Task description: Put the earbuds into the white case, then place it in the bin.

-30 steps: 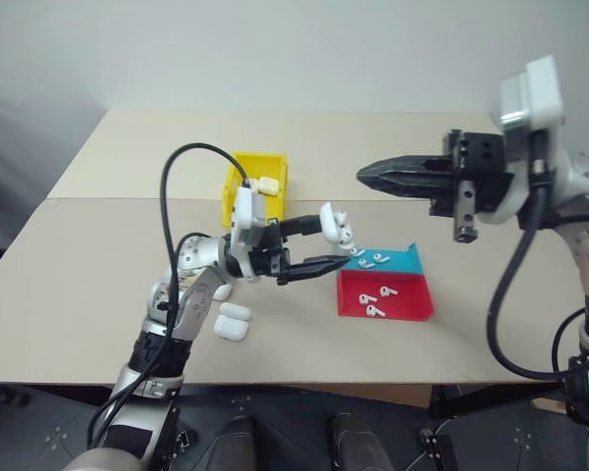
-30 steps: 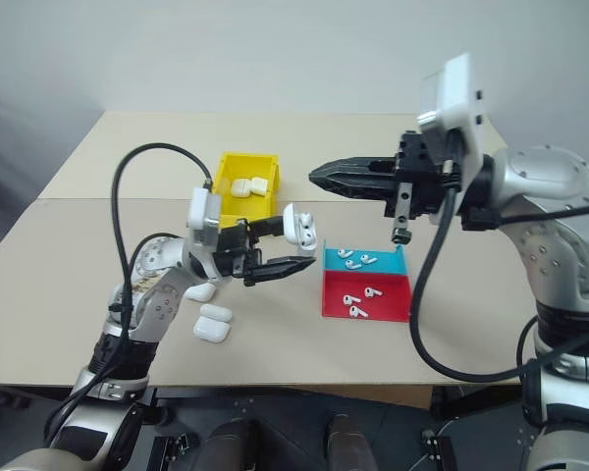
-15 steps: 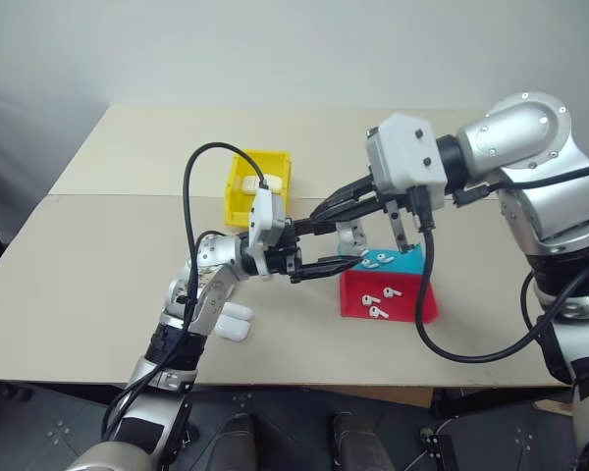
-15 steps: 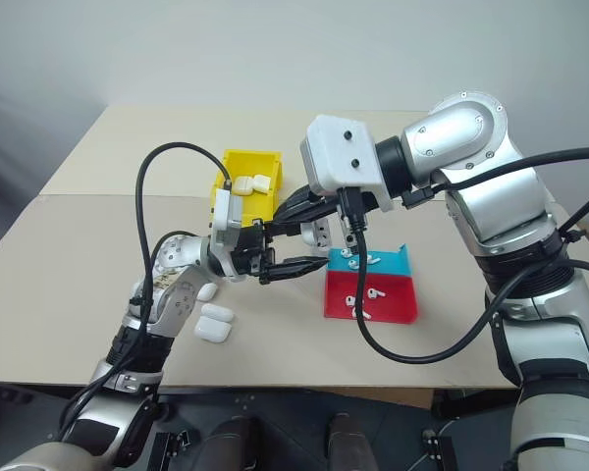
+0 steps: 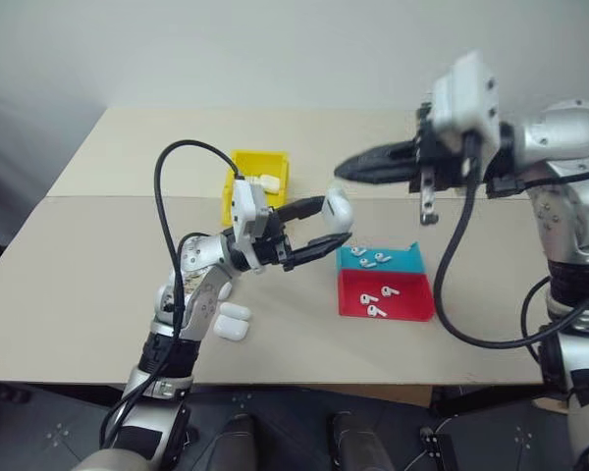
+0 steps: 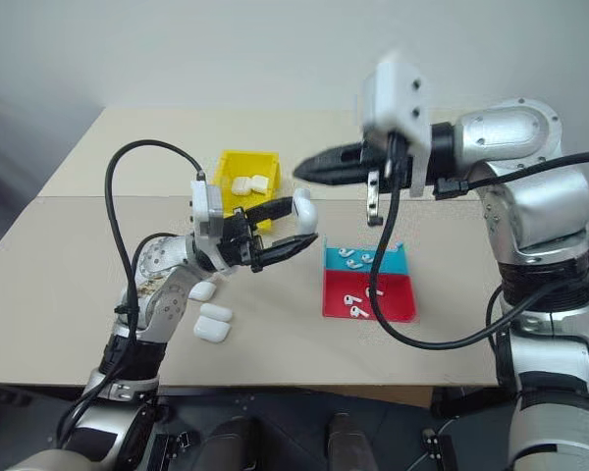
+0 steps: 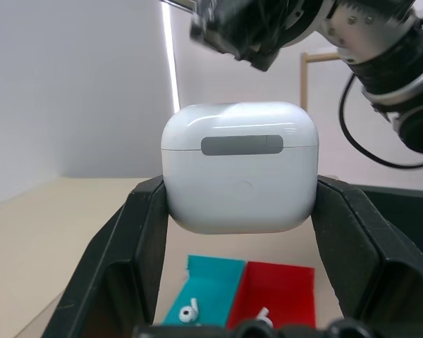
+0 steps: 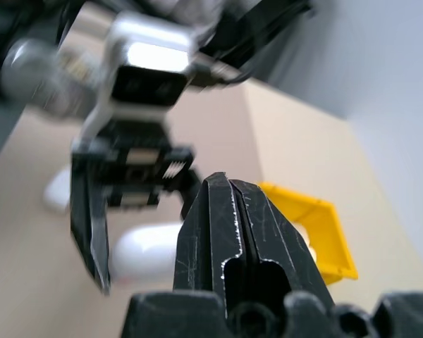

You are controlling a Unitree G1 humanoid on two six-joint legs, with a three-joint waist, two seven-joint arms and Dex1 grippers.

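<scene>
My left gripper will let go of the white case in the yellow bin, up point(image 5: 273, 190) against the cases lying in there. The white case is still in the air above the table.
My left gripper point(image 5: 336, 221) is shut on the white case point(image 5: 340, 208) and holds it in the air above the table, left of the trays. In the left wrist view the case point(image 7: 240, 165) sits between the two black fingers point(image 7: 137, 246) with its lid closed. My right gripper point(image 5: 340, 169) is shut with nothing in it. It hovers above and a little to the right of the case, pointing left. Several earbuds point(image 5: 369, 261) lie in the blue and red trays. The yellow bin point(image 5: 259, 155) stands behind my left gripper and has cases in it.
The blue tray point(image 5: 404, 261) and the red tray point(image 5: 410, 300) lie one behind the other, the blue one farther back, right of centre. Loose white cases point(image 5: 233, 322) lie on the table beside my left forearm. A black cable loops above the left arm, and another hangs from the right wrist.
The case's lid stood open a second ago and is closed now. My right gripper swung in onto the case, then drew back up and to the right. My left gripper rose slightly.
</scene>
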